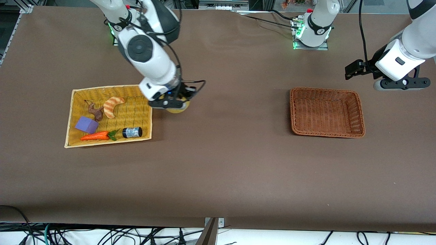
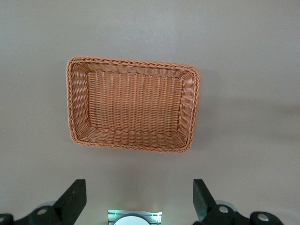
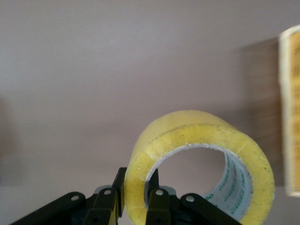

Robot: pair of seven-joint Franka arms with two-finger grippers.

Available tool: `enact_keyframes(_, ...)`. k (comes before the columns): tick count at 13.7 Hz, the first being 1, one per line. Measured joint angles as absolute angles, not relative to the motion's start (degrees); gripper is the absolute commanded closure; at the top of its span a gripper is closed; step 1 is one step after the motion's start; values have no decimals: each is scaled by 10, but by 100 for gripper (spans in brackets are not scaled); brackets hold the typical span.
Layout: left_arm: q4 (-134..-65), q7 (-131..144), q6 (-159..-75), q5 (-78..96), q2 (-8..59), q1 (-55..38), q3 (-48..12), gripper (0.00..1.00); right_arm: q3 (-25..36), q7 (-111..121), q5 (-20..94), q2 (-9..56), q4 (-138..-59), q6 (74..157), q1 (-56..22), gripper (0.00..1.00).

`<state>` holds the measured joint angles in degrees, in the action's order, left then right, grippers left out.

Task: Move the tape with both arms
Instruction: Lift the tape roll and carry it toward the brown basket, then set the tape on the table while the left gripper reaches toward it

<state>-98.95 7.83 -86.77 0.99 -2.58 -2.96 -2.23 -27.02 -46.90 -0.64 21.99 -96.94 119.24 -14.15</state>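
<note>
Next, my right gripper sets the tape down on the bare table (image 1: 218,102) (image 3: 98,150) between the baskets, closer to the yellow basket. The tape now hangs over bare table.
The tape (image 3: 201,164) is a yellowish ring with a grey inner core. My right gripper (image 3: 137,187) is shut on the tape's wall, one finger inside the ring and one outside. In the front view the tape (image 1: 177,107) hangs under my right gripper (image 1: 172,102), over bare table just past the yellow basket's edge toward the left arm's end. My left gripper (image 1: 354,69) is open and empty, held above the table beside the brown basket (image 1: 326,112) at the left arm's end. In the left wrist view its two fingers (image 2: 72,199) stand wide apart.
The yellow basket (image 1: 73,117) holds an orange-striped croissant toy (image 1: 113,105), a purple block (image 1: 87,125), a toy carrot (image 1: 97,136), a small dark jar (image 1: 132,132) and a brown twig-like piece (image 1: 95,110). The brown basket (image 2: 132,110) holds nothing.
</note>
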Motion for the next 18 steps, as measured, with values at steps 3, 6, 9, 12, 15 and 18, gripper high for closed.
enact_keyframes(3, -989, 78, -868, 10, -26, -29, -22, 0, -269, -565, -75, 300, -917, 1194, -214, 100)
enact_keyframes(6, -990, 78, -867, 10, -26, -29, -22, 0, -267, -608, -107, 373, -870, 1199, -263, 100)
enact_keyframes(9, -990, 78, -867, 10, -25, -28, -22, 0, -264, -610, -109, 422, -843, 1227, -286, 100)
enact_keyframes(12, -990, 78, -867, 10, -25, -27, -22, 0, -252, -610, -110, 451, -839, 1257, -302, 100)
enact_keyframes(15, -990, 78, -867, 10, -23, -27, -22, 0, -237, -610, -110, 470, -838, 1270, -315, 100)
enact_keyframes(18, -990, 78, -867, 10, -21, -25, -22, 0, -231, -610, -110, 483, -837, 1282, -318, 66)
